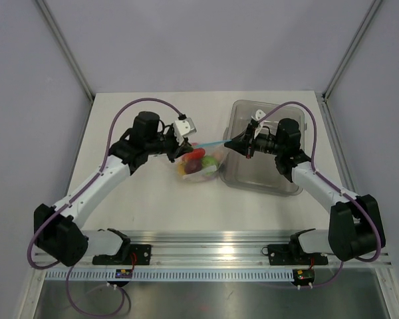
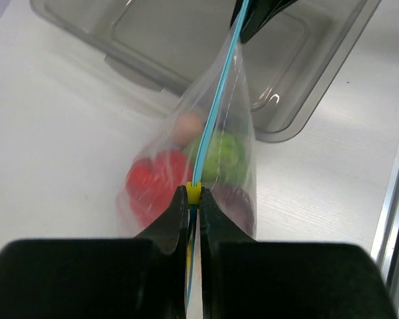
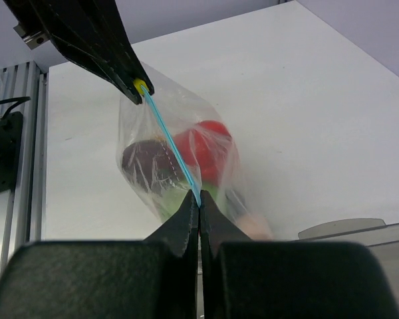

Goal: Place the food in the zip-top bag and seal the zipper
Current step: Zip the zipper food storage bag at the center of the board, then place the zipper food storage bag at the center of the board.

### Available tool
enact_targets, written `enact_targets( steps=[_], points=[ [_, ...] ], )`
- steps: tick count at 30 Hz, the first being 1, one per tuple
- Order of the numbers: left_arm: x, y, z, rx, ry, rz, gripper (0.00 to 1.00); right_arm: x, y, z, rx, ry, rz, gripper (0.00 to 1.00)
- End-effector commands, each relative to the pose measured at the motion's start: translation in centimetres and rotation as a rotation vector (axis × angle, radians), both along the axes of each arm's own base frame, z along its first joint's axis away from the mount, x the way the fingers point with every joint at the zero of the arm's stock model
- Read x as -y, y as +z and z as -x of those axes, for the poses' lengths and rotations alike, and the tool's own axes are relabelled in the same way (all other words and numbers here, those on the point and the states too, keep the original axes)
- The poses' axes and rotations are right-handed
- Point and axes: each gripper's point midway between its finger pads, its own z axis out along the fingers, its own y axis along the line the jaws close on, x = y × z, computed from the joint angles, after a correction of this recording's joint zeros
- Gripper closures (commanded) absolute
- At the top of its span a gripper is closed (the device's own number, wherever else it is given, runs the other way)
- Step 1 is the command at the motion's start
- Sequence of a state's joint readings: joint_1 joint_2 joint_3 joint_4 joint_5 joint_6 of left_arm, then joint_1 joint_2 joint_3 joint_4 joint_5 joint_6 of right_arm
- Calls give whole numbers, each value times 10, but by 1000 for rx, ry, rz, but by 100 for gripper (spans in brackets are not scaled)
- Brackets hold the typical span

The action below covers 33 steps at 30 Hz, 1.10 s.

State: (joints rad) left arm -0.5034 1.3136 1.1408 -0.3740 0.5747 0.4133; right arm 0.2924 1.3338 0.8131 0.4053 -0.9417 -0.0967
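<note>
Next, I let go of the zip-top bag with my left gripper so that it rests on the white table (image 1: 186, 149) beside the grey bin.
The clear zip-top bag (image 1: 201, 164) hangs between my two grippers, its light-blue zipper (image 1: 211, 143) stretched taut. The food (image 1: 198, 161) is inside it: red, green, pink and dark purple pieces show in the left wrist view (image 2: 161, 183) and the right wrist view (image 3: 203, 149). My left gripper (image 1: 188, 143) is shut on the zipper's left end at a small yellow slider (image 2: 194, 193). My right gripper (image 1: 227, 142) is shut on the zipper's right end (image 3: 196, 193). The bag's bottom rests on or just above the table.
The grey translucent bin (image 1: 266, 149) lies right of the bag, under my right arm; it also shows in the left wrist view (image 2: 186, 40). A metal rail (image 1: 206, 256) runs along the table's near edge. Frame posts stand at the back corners.
</note>
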Motion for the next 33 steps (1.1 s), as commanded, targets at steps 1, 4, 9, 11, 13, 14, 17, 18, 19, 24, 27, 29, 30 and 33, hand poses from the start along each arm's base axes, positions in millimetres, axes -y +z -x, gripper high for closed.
enact_targets(
  steps=[1, 4, 9, 11, 13, 14, 17, 18, 19, 24, 27, 29, 30, 33],
  points=[
    [-53, -8, -5, -9, 228, -58, 100, 13, 31, -28, 93, -102, -54, 100],
    [-74, -10, -1, -3, 319, -52, 100, 12, 33, -33, 88, -116, -70, 100],
    [-104, -16, 2, -7, 450, -62, 100, 10, 36, -45, 71, -131, -96, 100],
    [-118, -14, 3, 2, 509, -52, 100, 9, 38, -51, 66, -137, -107, 100],
    [-131, -15, 5, 7, 569, -40, 100, 8, 39, -54, 67, -140, -112, 100],
    [-136, -16, 5, 9, 589, -37, 100, 7, 37, -57, 60, -143, -111, 100],
    [-152, -17, 6, 28, 658, -28, 100, 7, 40, -62, 66, -147, -115, 100],
    [-156, -15, 5, 36, 681, -20, 100, 6, 40, -62, 68, -147, -118, 100],
    [-161, -20, 6, 31, 700, -22, 100, 7, 40, -64, 66, -150, -118, 100],
    [-172, -22, 7, 27, 748, -9, 100, 4, 43, -70, 63, -145, -143, 100],
    [-176, -18, 6, 43, 767, 0, 100, 2, 45, -73, 56, -136, -157, 100],
    [-175, -9, 3, 57, 766, 21, 100, -2, 46, -78, 47, -117, -164, 100],
    [-171, 2, -4, 74, 756, 48, 100, -7, 48, -83, 48, -95, -167, 100],
    [-162, 21, -26, 105, 744, 98, 100, -11, 54, -97, 58, -84, -175, 100]
  ],
)
